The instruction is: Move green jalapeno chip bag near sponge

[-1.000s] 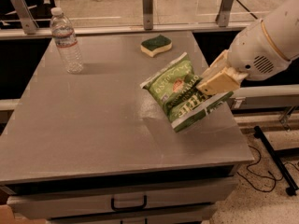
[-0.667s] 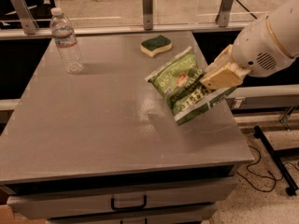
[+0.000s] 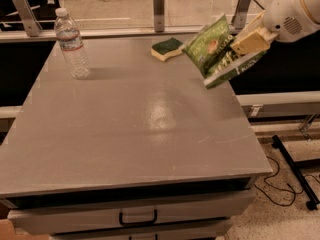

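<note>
Next, my gripper lets go of the green jalapeno chip bag against the sponge's side [image 3: 181,51] that faces away from the water bottle.
The green jalapeno chip bag [image 3: 214,50] hangs tilted in the air above the table's far right corner, white lettering showing on its lower part. My gripper [image 3: 246,43] is shut on the bag's right side, with the white arm reaching in from the upper right. The sponge [image 3: 167,48], dark green on top over pale yellow foam, lies on the grey table [image 3: 140,129] near the far edge, just left of the bag and apart from it.
A clear plastic water bottle [image 3: 71,44] stands upright at the far left of the table. A metal rail with posts [image 3: 158,1] runs behind the far edge. Drawers with a handle [image 3: 137,217] sit below the front edge. Cables lie on the floor at right.
The gripper has lifted the chip bag off the table's right side and carried it up and toward the far edge, closer to the sponge.
</note>
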